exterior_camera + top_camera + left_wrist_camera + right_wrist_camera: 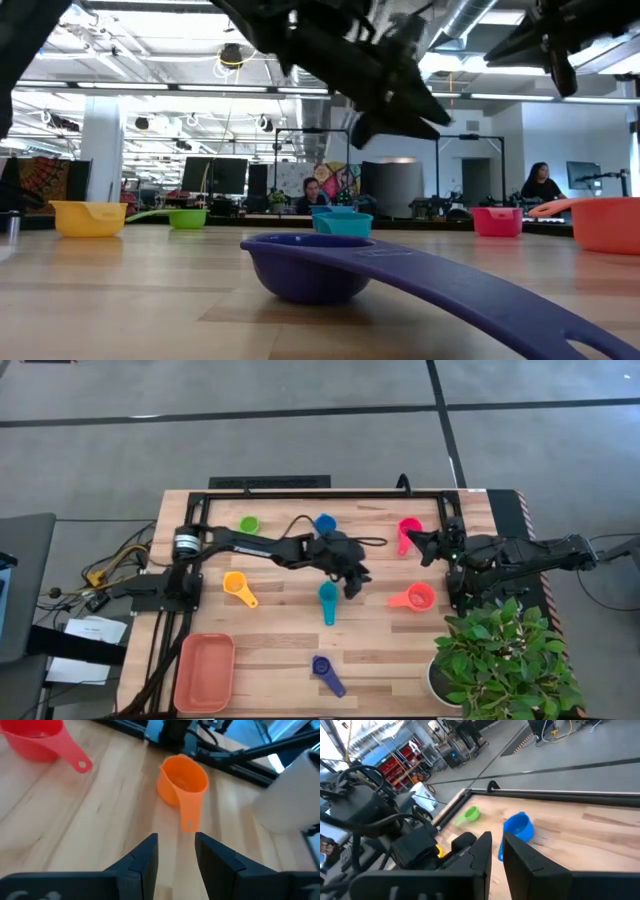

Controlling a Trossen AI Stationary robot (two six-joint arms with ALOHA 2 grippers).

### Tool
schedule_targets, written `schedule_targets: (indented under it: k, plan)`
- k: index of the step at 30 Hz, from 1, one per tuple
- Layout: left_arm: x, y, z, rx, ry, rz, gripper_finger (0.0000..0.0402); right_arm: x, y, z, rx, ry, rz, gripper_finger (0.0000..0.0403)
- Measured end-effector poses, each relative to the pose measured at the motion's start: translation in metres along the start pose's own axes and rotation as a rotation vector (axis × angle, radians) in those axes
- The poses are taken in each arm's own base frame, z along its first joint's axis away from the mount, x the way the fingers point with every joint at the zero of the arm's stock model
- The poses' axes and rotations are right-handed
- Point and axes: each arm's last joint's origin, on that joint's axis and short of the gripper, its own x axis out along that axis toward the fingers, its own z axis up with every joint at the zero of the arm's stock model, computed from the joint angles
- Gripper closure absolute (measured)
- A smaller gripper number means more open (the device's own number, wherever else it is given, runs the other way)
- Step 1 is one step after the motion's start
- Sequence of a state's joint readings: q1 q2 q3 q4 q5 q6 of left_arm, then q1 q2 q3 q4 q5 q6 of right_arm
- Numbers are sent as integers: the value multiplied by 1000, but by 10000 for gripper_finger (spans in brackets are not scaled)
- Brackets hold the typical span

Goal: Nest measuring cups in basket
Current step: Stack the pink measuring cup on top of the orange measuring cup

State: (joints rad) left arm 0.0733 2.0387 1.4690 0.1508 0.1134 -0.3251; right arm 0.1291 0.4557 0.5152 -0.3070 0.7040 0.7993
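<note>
The pink cup is beyond the coral cup. My left gripper goes to it next and closes on its handle [403, 547] [75, 758] near the handle's loose end.
Seven cups rest on their bases on the wooden table: green [248, 524], blue [325, 523], pink [408, 532], yellow-orange [237, 587], teal [328, 598], coral [415, 597] and purple [325, 672]. The salmon basket [205, 672] sits at the near left corner with nothing in it. My left gripper [357, 582] hovers open above mid-table, pointing at the coral cup [182, 780], whose handle [189, 815] points back at the fingers. My right gripper [415, 542] hangs above the pink cup, its fingers a narrow gap apart [497, 852].
A potted plant [500, 660] in a white pot [292, 790] stands at the near right corner, close to the coral cup. A black frame [330, 493] and cables run along the far edge. Bare wood lies between the teal and coral cups.
</note>
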Motion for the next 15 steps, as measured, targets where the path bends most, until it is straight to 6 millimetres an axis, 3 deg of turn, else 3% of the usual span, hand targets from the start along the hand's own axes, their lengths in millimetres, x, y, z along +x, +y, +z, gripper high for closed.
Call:
schedule_targets:
  k: [8,15]
  plan:
    - [55,-1,17,-8,-116,6,285,0,-4,-4,-26,29,-36,311]
    - [92,-1,28,38,-193,-14,285,0,-6,-3,-64,24,-55,264]
